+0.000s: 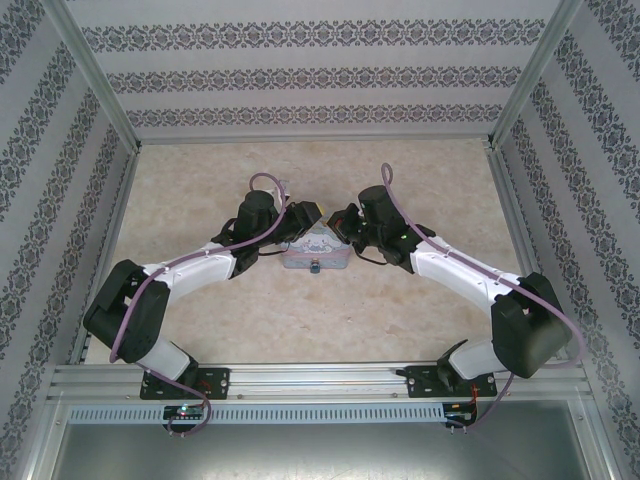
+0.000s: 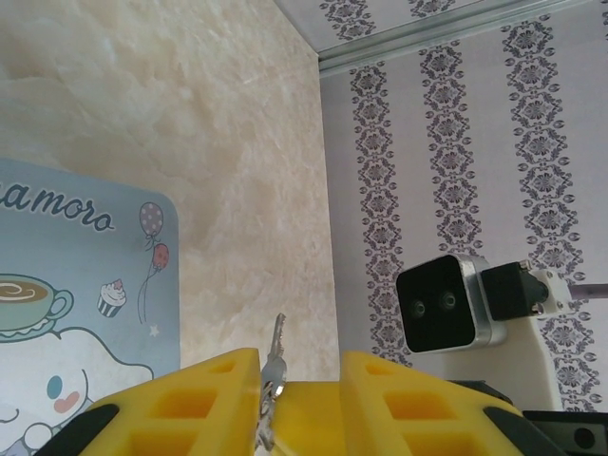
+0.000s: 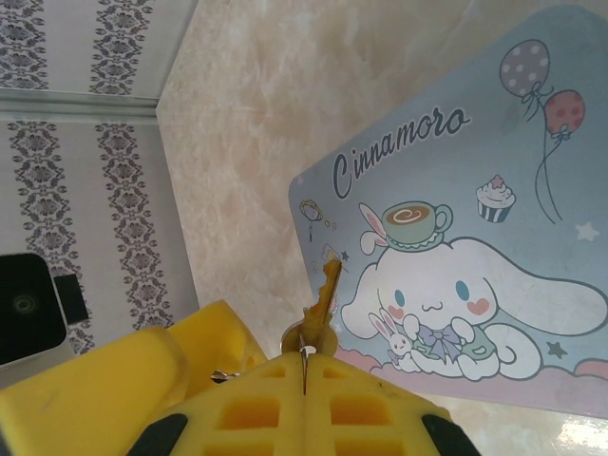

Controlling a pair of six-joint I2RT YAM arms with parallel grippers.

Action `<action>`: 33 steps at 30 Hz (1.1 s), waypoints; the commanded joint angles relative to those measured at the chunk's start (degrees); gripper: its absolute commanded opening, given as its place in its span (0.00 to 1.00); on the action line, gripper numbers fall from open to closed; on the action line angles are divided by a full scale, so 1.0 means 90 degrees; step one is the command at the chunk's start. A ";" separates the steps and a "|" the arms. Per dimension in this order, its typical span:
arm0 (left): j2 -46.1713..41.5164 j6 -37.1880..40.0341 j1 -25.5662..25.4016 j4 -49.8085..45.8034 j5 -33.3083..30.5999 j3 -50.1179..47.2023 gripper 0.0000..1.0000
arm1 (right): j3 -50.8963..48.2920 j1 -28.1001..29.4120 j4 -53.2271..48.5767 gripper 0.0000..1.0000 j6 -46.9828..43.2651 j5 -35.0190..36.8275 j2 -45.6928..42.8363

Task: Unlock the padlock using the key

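My left gripper should hold the key, which lies crosswise in my right gripper's fingertips, while my right gripper turns and pinches the bow's flat sides [image 3: 311, 334].
A tiny dark padlock [image 1: 316, 266] sits at the near edge of the light-blue cartoon tin [image 1: 315, 250]. Both grippers hang over the tin's far side, close together. My right gripper [image 3: 304, 356] is shut on the bow of a small key [image 3: 326, 299], whose blade points up over the tin's lid [image 3: 494, 247]. My left gripper [image 2: 299, 366] has its yellow fingers standing apart. A thin silvery key [image 2: 275, 353] leans against the inner face of the left finger [image 2: 204, 389], not squeezed. From above, the left gripper [image 1: 303, 215] and right gripper [image 1: 338, 218] almost touch.
The tin lies mid-table on a beige marbled top [image 1: 400, 320]. Patterned walls [image 1: 320, 80] with metal frame rails close in the back and sides. The right wrist's camera block [image 2: 446, 304] hangs just right of the left fingers.
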 commanded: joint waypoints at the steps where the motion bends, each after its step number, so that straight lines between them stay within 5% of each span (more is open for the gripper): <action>1: 0.0089 0.0077 -0.0103 0.0281 -0.0090 -0.0111 0.26 | -0.0114 -0.0084 0.0139 0.00 0.0070 -0.0087 -0.0005; 23: 0.0387 0.0136 -0.0137 0.0354 -0.0110 0.0005 0.00 | -0.0218 -0.0165 0.0264 0.00 0.0091 -0.0181 0.0066; 28: 0.0249 0.0640 -0.0123 -0.0121 -0.0123 0.0213 0.00 | -0.0590 -0.0496 0.0235 0.47 -0.0089 -0.0092 -0.0394; 33: 0.0047 0.1467 -0.0113 -0.0843 -0.0160 0.0523 0.00 | -0.1000 -0.1015 0.0323 0.64 -0.0765 -0.0063 -0.1072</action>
